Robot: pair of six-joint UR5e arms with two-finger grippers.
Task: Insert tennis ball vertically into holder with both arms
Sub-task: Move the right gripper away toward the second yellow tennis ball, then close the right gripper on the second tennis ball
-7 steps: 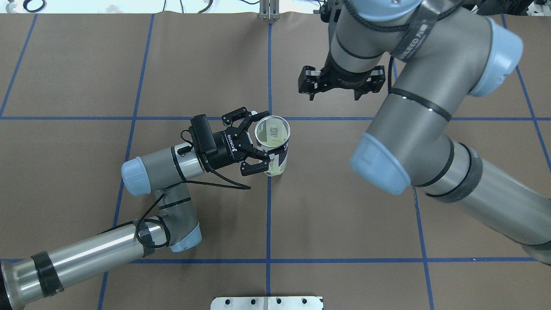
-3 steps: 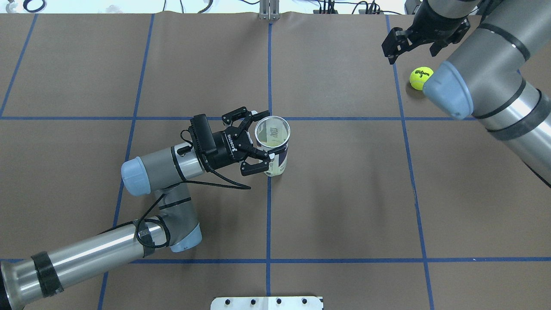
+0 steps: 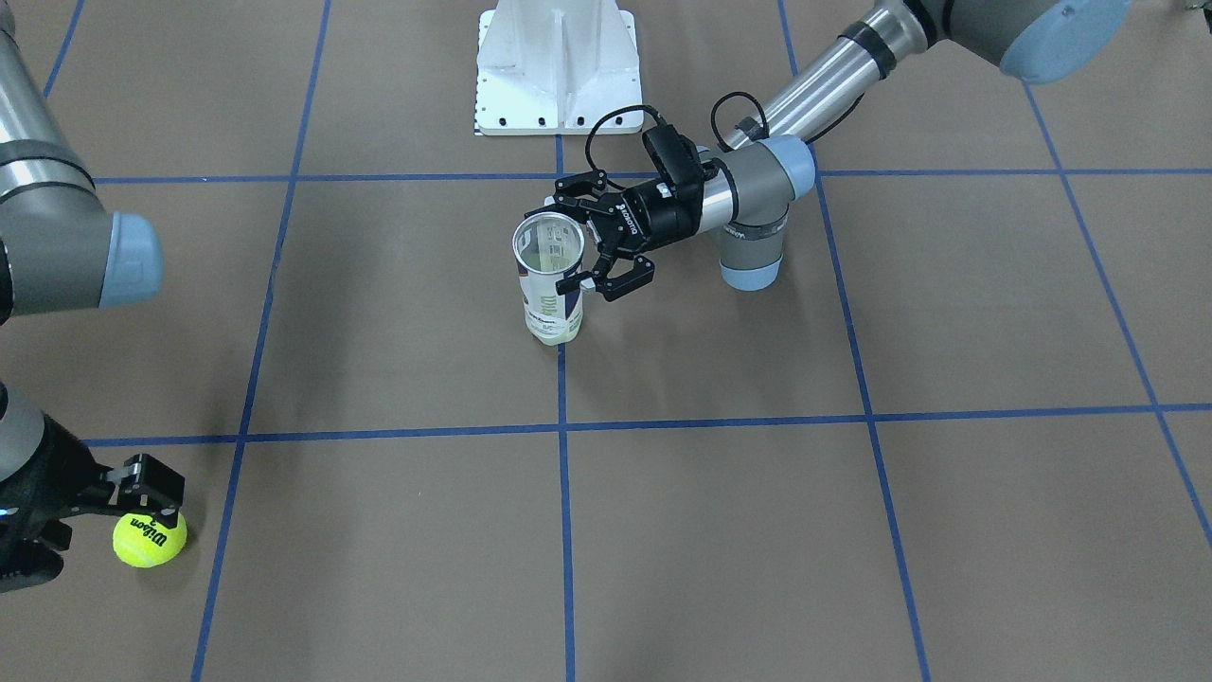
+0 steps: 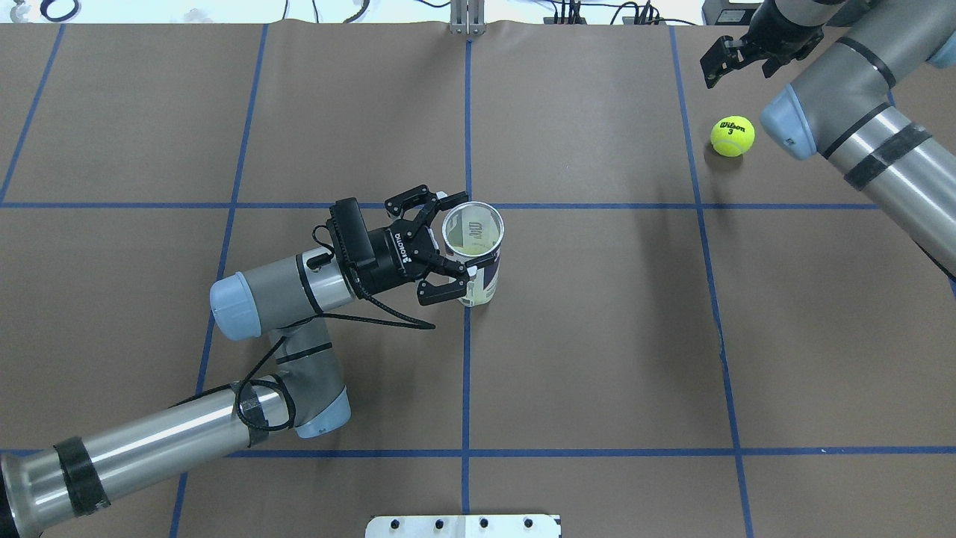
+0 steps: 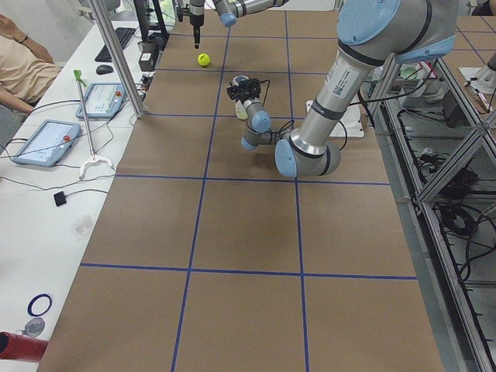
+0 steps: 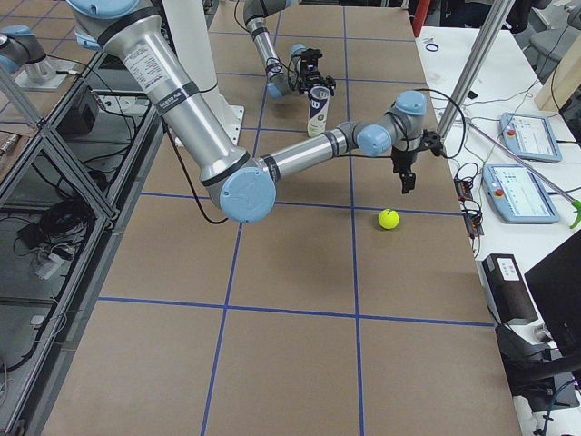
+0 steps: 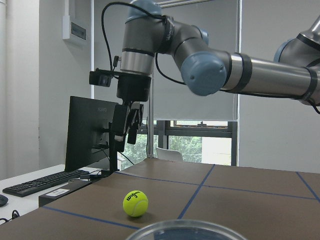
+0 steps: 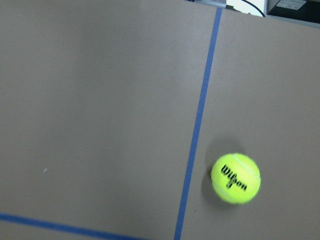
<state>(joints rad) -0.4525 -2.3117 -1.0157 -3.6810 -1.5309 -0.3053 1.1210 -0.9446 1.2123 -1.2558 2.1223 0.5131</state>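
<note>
My right gripper is going to close on opposite sides of the tennis ball's upper half (image 3: 149,532) (image 8: 235,178), so that the bottom of the yellow ball stays free to enter the holder.
The holder (image 4: 473,250) stands upright and mouth up near the table's middle; it also shows in the front view (image 3: 549,284). My left gripper (image 4: 445,240) reaches in level from the side and is shut on it, one finger on each side. The holder's rim (image 7: 182,231) shows at the bottom of the left wrist view. The yellow tennis ball (image 4: 733,136) lies on the table at the far right back. My right gripper (image 4: 738,69) hangs open and empty in the air beside it, fingers pointing down. The right wrist view shows the ball (image 8: 235,178) but no fingers.
The white bolted pedestal (image 3: 559,66) stands at the robot's side of the table. Blue tape lines (image 4: 467,373) grid the brown cover. A metal post (image 4: 467,19) stands at the far edge. Beyond it an operators' desk holds tablets (image 6: 526,191) and a monitor (image 7: 92,130).
My right arm has swung from above the table's back middle out to the far right corner, which uncovered the tennis ball. The left arm and the holder have not moved.
</note>
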